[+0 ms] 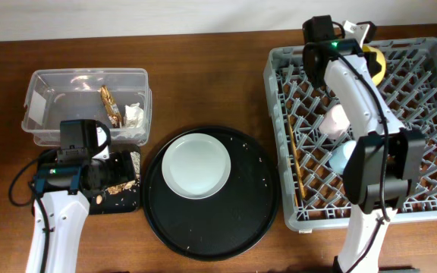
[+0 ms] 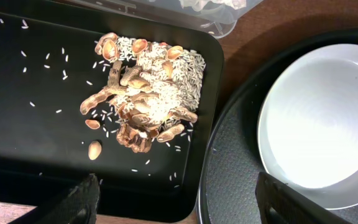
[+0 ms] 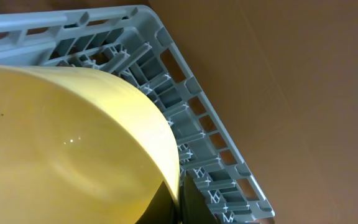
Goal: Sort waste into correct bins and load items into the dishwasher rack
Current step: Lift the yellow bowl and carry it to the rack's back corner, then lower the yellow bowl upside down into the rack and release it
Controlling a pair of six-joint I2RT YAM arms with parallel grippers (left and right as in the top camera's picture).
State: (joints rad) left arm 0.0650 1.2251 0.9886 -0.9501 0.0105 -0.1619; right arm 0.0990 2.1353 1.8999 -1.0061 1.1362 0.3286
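The robot's right gripper will set the yellow bowl, now held on edge at the rack's back, down in the grey rack's back corner (image 1: 300,72) beyond the chopsticks.
My right gripper (image 3: 180,202) is shut on the rim of the yellow bowl (image 3: 67,143) and holds it on edge at the back of the grey dishwasher rack (image 1: 279,98); in the overhead view the bowl (image 1: 378,64) shows behind the arm. A pink cup (image 1: 335,120), a blue cup (image 1: 341,157) and chopsticks (image 1: 297,171) lie in the rack. My left gripper (image 2: 179,211) is open and empty over the shallow black tray (image 2: 30,124), near the brown food scraps and rice (image 2: 142,93). The pale plate (image 1: 196,164) sits on the round black tray. The clear tub (image 1: 44,114) holds the wrapper strip (image 1: 111,105) and a white napkin (image 1: 133,114).
The large round black tray (image 1: 256,205) with scattered crumbs lies between the bins and the rack. The right arm stretches across the rack from the front. Bare wooden table (image 1: 203,76) lies behind the round tray.
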